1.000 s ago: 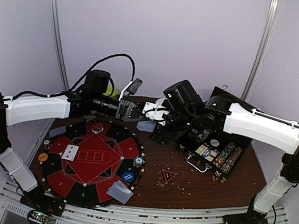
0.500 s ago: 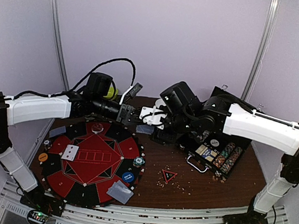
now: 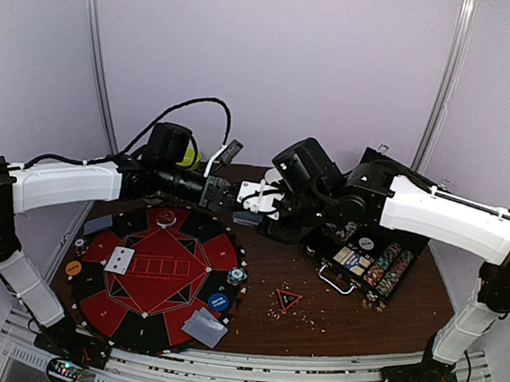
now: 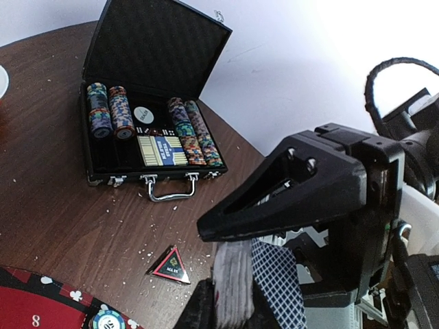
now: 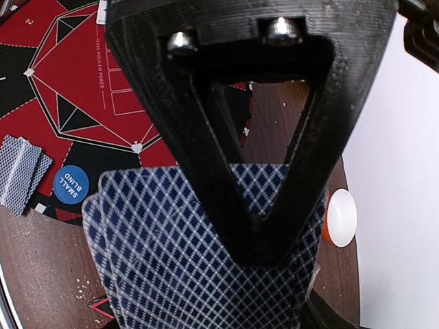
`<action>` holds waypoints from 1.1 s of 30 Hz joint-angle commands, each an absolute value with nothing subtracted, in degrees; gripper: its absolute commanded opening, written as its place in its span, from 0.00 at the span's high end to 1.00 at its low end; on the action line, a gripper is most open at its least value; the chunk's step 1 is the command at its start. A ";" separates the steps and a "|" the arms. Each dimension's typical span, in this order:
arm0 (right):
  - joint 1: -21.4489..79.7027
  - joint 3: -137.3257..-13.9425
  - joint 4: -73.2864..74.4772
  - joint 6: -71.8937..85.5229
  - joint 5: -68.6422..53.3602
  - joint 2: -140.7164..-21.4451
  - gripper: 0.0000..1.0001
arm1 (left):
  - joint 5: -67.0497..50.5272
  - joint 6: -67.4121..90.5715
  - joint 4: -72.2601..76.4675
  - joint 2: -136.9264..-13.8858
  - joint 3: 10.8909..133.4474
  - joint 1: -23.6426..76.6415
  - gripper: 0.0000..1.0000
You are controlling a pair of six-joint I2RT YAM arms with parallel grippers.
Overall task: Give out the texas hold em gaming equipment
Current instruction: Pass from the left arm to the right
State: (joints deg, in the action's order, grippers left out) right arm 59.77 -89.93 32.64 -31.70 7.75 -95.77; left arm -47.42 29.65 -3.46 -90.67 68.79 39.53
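My left fingers straddle the whole deck; I need to back off and pinch just the blue-checked outer card (image 4: 278, 281) before laying it down.
A deck of blue-checked playing cards (image 3: 246, 216) hangs above the table's far middle, between both grippers. In the left wrist view I see the deck (image 4: 236, 274) edge-on, my left gripper (image 4: 233, 305) hugging both its sides, one card (image 4: 278, 284) fanned off. My right gripper (image 3: 253, 203) is shut on the same cards from the other side. Its triangular finger (image 5: 254, 226) presses on their patterned backs (image 5: 171, 253). On the table lie the red-black triangle marker (image 3: 289, 300), a blue button (image 3: 218, 301), an orange button (image 3: 73, 267) and a striped chip (image 3: 237, 275).
The round red-black poker mat (image 3: 161, 277) lies front left with face-up cards (image 3: 120, 259) and face-down piles (image 3: 205, 328) at its rim. The open black chip case (image 3: 371, 256) stands on the right. An orange-and-white bowl (image 5: 341, 218) sits below the grippers. White crumbs dot the wood.
The right gripper has moved left and closed on the deck that the left gripper holds out. The left jaws have eased slightly. The deck stays where it was.
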 commanded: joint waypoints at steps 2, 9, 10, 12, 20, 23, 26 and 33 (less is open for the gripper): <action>59.79 -90.40 30.86 -31.37 11.15 -95.86 0.47 | -50.67 30.47 -0.05 -90.79 69.70 39.97 0.73; 59.95 -90.37 30.50 -31.77 12.59 -95.81 0.48 | -48.91 26.96 -5.67 -91.04 71.79 39.92 0.57; 60.01 -90.36 30.46 -31.81 12.77 -95.80 0.48 | -47.59 24.72 -8.70 -91.10 73.05 39.90 0.56; 59.97 -90.35 30.38 -31.81 12.83 -95.59 0.48 | -43.43 20.01 -15.95 -91.25 76.30 39.94 0.57; 59.99 -90.01 30.05 -31.90 13.17 -95.03 0.49 | -38.52 16.35 -24.61 -90.15 79.16 37.89 0.63; 60.00 -89.92 30.01 -31.88 13.27 -94.96 0.49 | -39.25 16.35 -24.84 -89.51 78.85 37.83 0.62; 59.96 -89.83 29.99 -31.99 13.51 -94.88 0.49 | -38.87 16.35 -25.21 -88.84 78.90 37.72 0.62; 59.95 -89.82 29.90 -31.93 13.53 -95.27 0.49 | -40.30 19.26 -23.61 -90.23 81.50 37.72 0.40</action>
